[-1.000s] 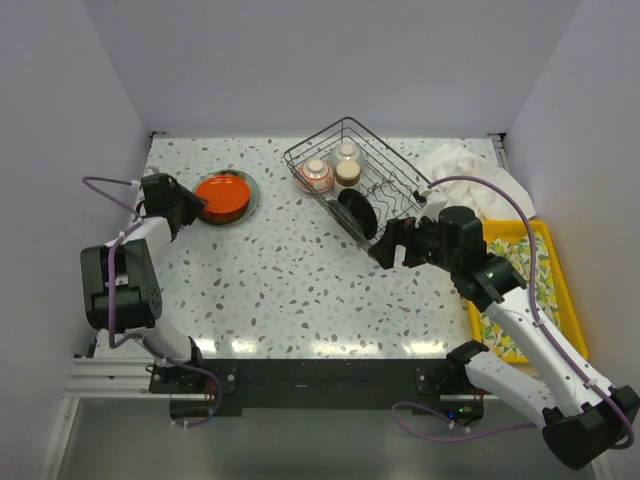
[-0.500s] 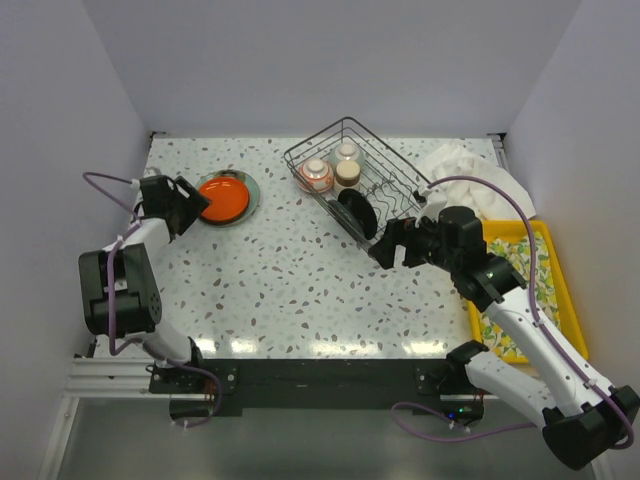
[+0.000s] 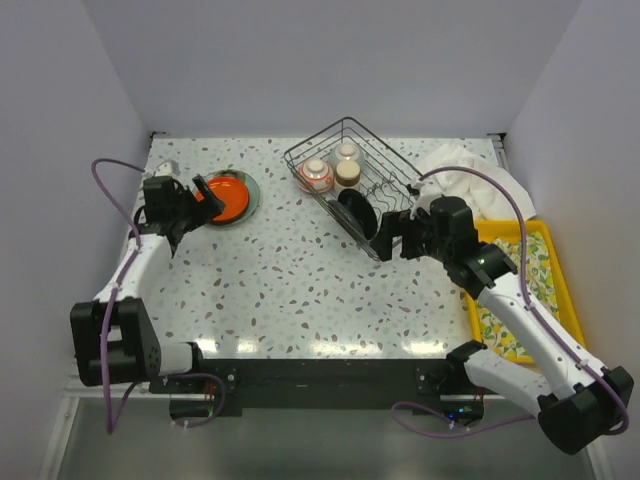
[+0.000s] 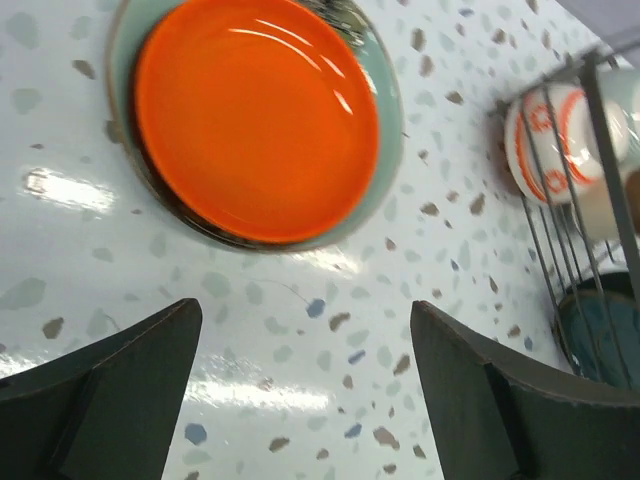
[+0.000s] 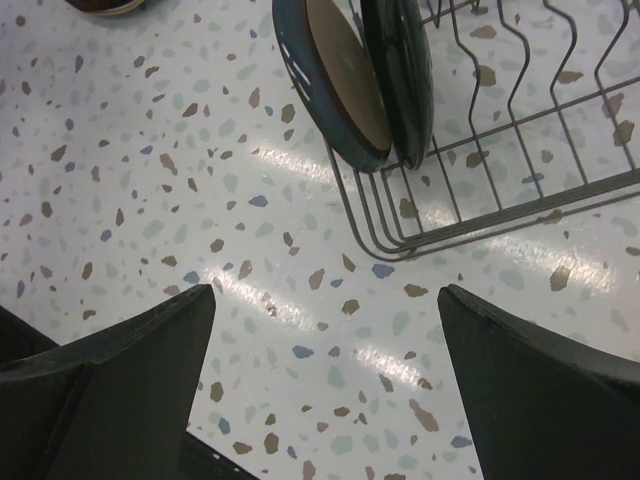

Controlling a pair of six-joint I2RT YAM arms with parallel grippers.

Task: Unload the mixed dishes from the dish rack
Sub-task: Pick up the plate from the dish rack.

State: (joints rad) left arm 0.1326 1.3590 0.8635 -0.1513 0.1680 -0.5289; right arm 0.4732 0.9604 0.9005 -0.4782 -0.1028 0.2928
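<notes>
I need to next move my right gripper to the black plate's top edge [image 3: 371,209] [image 5: 423,68] in the dish rack, beside the teal plate, and close it there.
An orange plate [image 3: 224,195] [image 4: 255,115] lies flat on a pale teal plate [image 4: 392,150] on the table at the back left. My left gripper [image 3: 190,203] [image 4: 300,310] hovers open just on the near side of that stack, with nothing between its fingers. The dish rack [image 3: 392,172] [image 5: 480,200] holds a teal plate [image 3: 354,212] [image 5: 330,80] and a black plate [image 5: 400,70] standing on edge. It also holds a red-patterned bowl [image 3: 316,175] [image 4: 545,145] and two cups [image 3: 347,165]. My right gripper [image 3: 388,236] [image 5: 325,290] is open and empty beside the rack's near corner.
A white cloth [image 3: 470,180] lies behind the rack at the right. A yellow tray [image 3: 520,290] sits along the right edge under my right arm. Walls close the table on the left, back and right.
My left gripper has opened, let go of the orange plate and drawn back from it. My right gripper has shifted slightly closer to the rack.
</notes>
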